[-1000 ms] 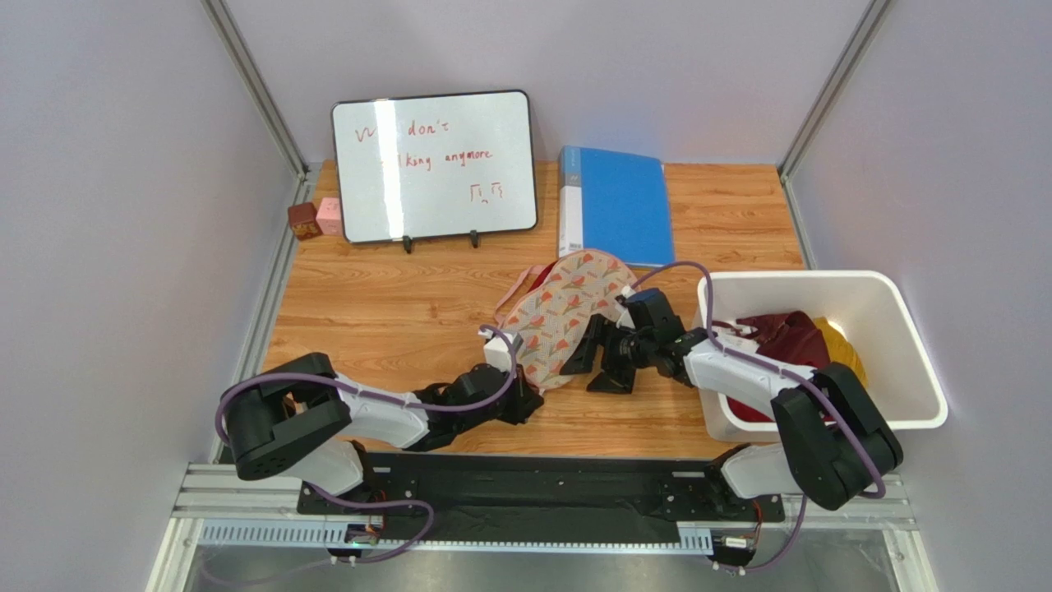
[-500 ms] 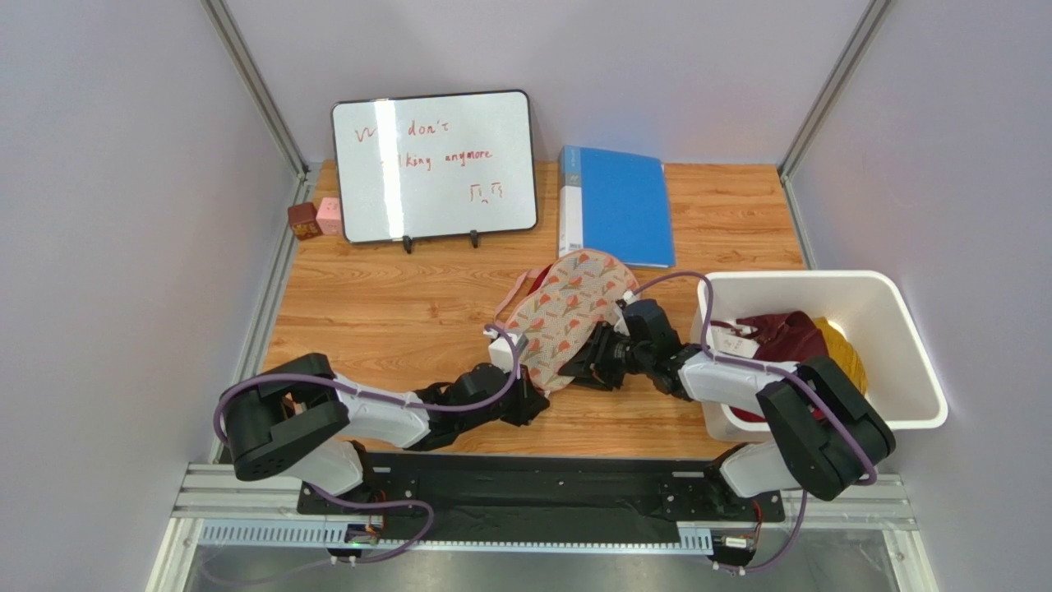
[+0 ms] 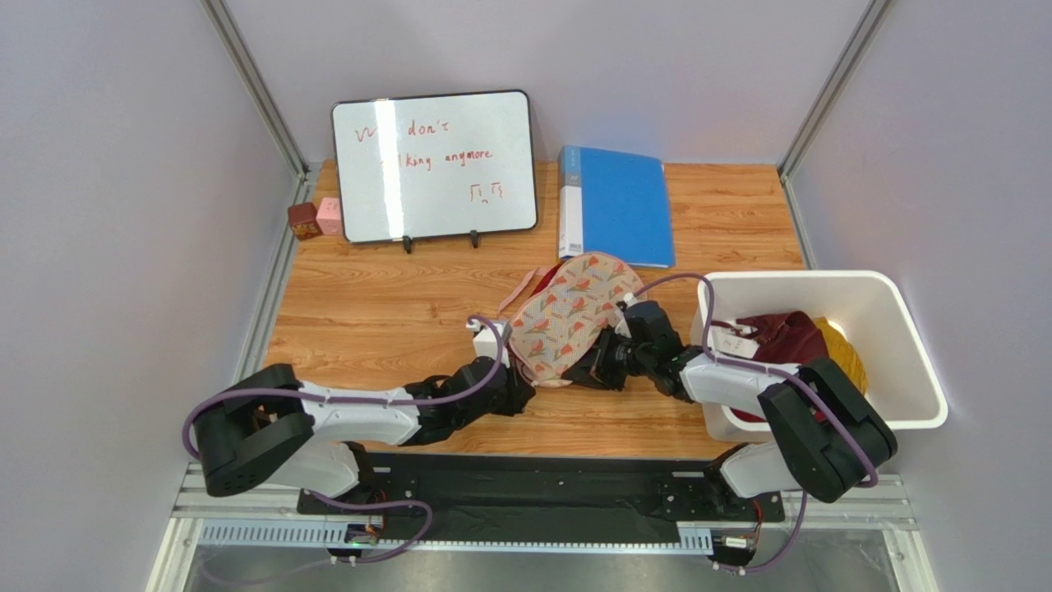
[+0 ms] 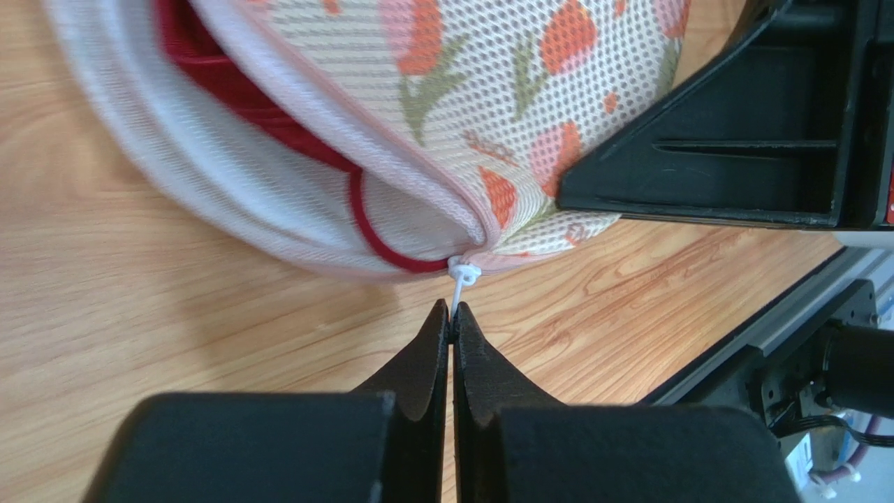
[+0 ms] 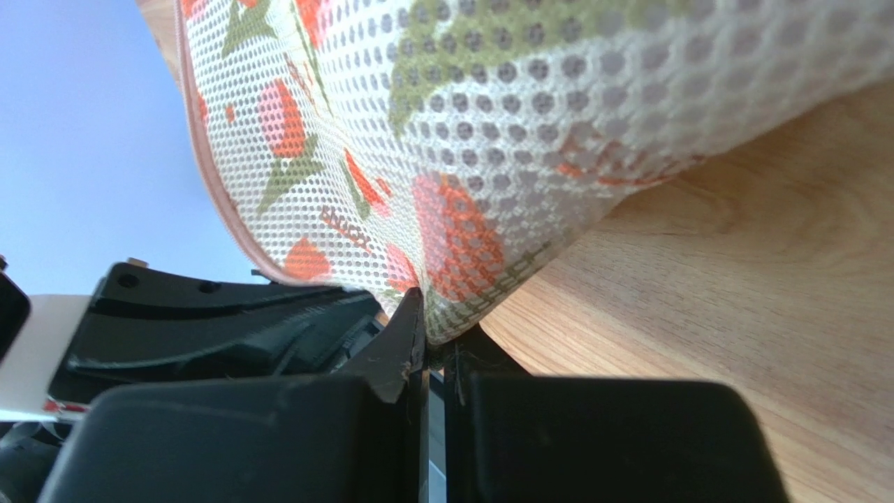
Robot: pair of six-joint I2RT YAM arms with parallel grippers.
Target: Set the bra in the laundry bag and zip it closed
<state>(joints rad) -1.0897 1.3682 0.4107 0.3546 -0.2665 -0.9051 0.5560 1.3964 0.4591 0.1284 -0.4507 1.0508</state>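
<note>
I am pinching a fold of mesh with my right gripper and creasing the laundry bag, so it should take the bag's near edge (image 3: pixel 546 381) before my left gripper pulls the zipper along.
The laundry bag (image 3: pixel 571 311), tulip-printed mesh, lies on the table between both arms. Its mouth gapes along the near edge in the left wrist view, where the dark red bra (image 4: pixel 225 80) shows inside the laundry bag (image 4: pixel 504 84). My left gripper (image 4: pixel 452 310) is shut on the white zipper pull (image 4: pixel 462 279) at the bag's near end. In the top view the left gripper (image 3: pixel 525 382) sits at the bag's near tip. My right gripper (image 5: pixel 432 333) is shut on a fold of the bag's mesh (image 5: pixel 504 126); from above the right gripper (image 3: pixel 595 366) is at the bag's right side.
A white bin (image 3: pixel 803 278) holding red and yellow clothes (image 3: pixel 790 339) stands at the right. A whiteboard (image 3: pixel 434 164), a blue folder (image 3: pixel 615 204) and two small blocks (image 3: pixel 316 218) line the far side. The table's near edge runs just behind both grippers.
My right gripper moved left to the bag and closed from open onto its mesh. The left arm drew back to the left a little and the bag shifted slightly.
</note>
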